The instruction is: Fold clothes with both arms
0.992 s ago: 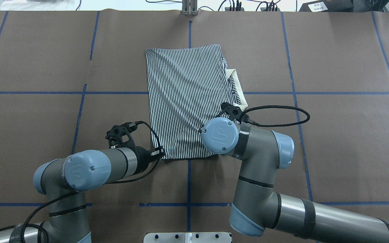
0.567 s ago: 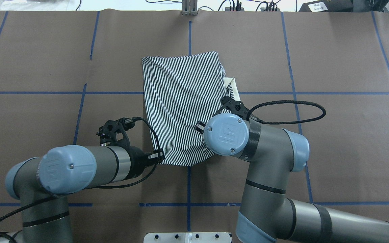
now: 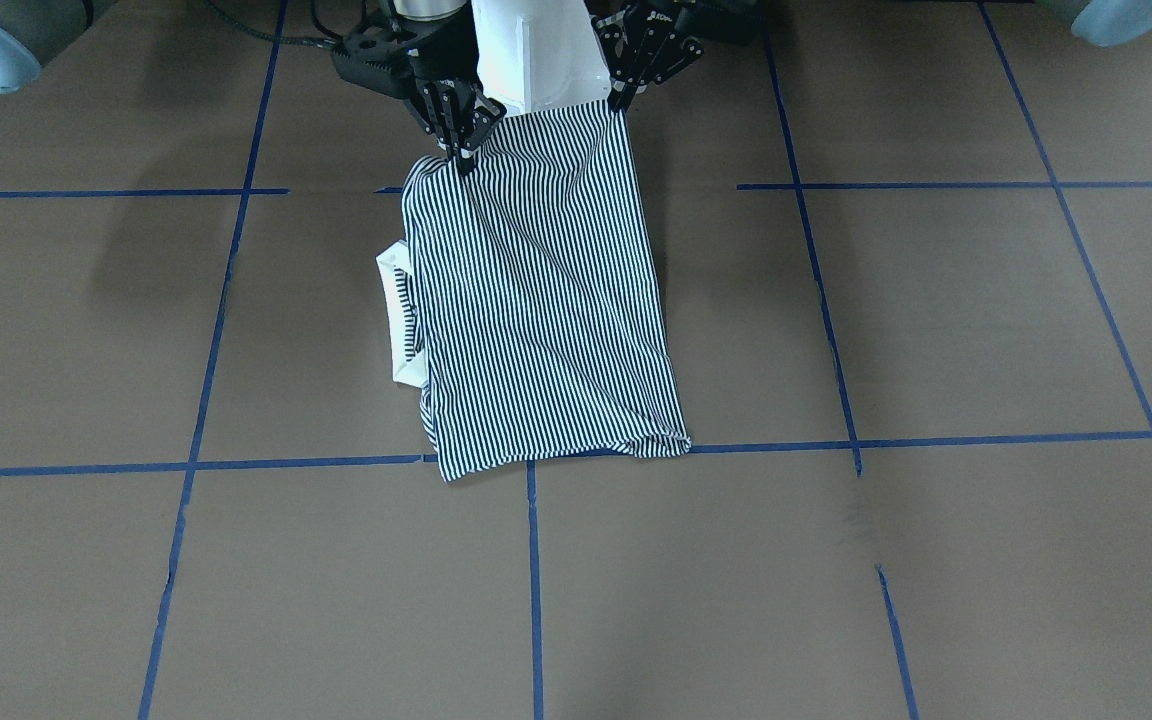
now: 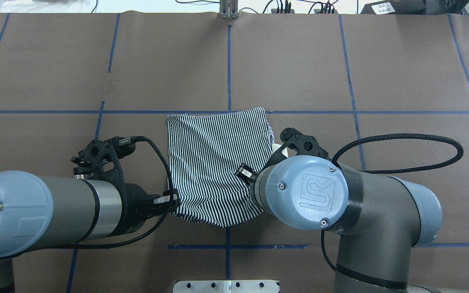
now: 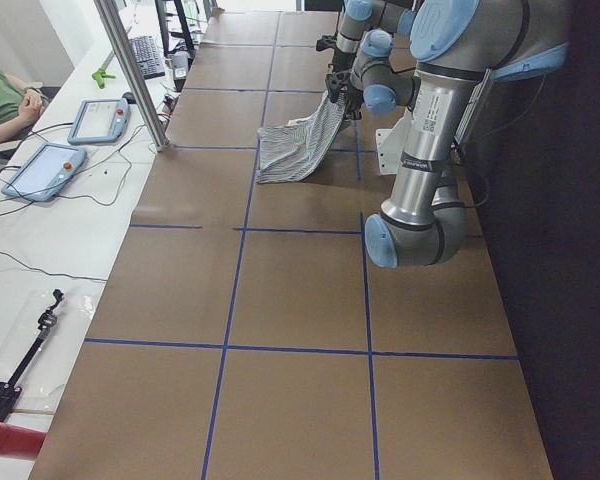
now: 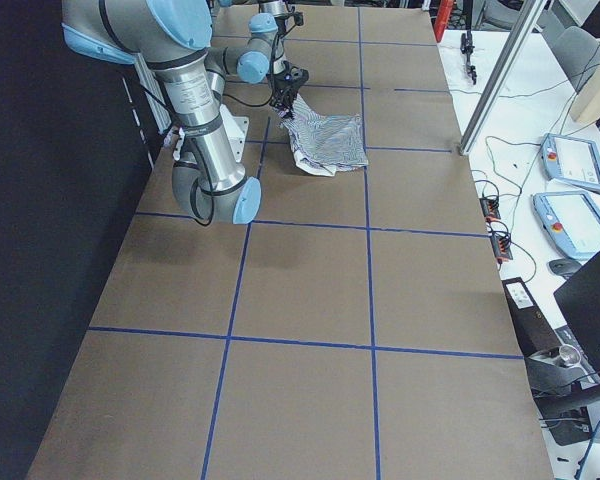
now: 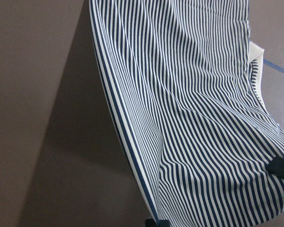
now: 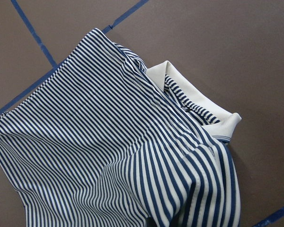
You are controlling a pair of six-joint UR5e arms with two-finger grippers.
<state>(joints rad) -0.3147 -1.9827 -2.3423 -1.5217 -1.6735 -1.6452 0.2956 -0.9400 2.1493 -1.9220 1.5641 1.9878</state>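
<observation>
The left gripper will release its striped polo shirt corner just short of the shirt's far corner (image 3: 658, 382) below.
The striped polo shirt (image 4: 214, 158) hangs sloped between my two grippers, its far edge resting on the brown table (image 4: 340, 73) by the middle tape line. My left gripper (image 4: 172, 200) is shut on the shirt's near left corner. My right gripper (image 4: 244, 173) is shut on the near right corner, partly hidden under its own wrist. In the front view the shirt (image 3: 536, 300) trails away from the right gripper (image 3: 461, 150) and the left gripper (image 3: 624, 98), with the cream collar (image 3: 398, 320) poking out at its side. The right wrist view shows the collar (image 8: 199, 97) folded under striped cloth (image 8: 99, 151).
Blue tape lines (image 4: 229, 61) mark a grid on the table. The white pedestal (image 3: 536, 55) stands between the arms at the near edge. A metal post (image 4: 228, 10) rises at the far edge. Two control tablets (image 5: 100, 118) and a seated person (image 5: 0, 95) are beyond it.
Both arms have drawn back toward the robot's base and risen, each still holding a corner. The shirt has slid toward the robot, its far edge now at the middle tape line.
</observation>
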